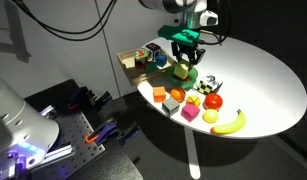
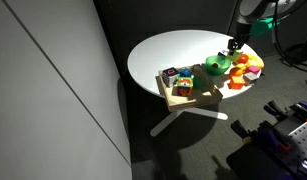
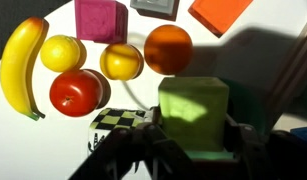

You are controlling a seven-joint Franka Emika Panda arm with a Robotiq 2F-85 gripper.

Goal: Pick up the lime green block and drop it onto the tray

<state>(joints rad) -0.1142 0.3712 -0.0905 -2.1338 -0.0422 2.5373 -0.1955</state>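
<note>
I need to let go of the lime green block with my gripper inside the tan wooden tray [image 1: 164,64], by the side nearest the round green bowl.
In the wrist view the lime green block [image 3: 193,110] sits between my gripper's [image 3: 195,148] two dark fingers, which press on its left and right sides. It appears held a little off the white table. In both exterior views the gripper [image 1: 186,55] [image 2: 233,52] hangs over the side of the table where the objects lie, next to the round green bowl [image 1: 182,72] [image 2: 215,67]. The block itself is plain to see there. The tan wooden tray [image 1: 129,60] [image 2: 190,99] stands at the table's edge beyond the bowl and holds several small objects.
Below the gripper lie a banana [image 3: 21,65], a red tomato [image 3: 75,92], two yellow fruits [image 3: 61,52], an orange [image 3: 168,48], a magenta cube [image 3: 100,18], an orange cube [image 3: 221,12] and a checkered piece [image 3: 118,120]. The round white table [image 1: 263,80] is bare on the far side.
</note>
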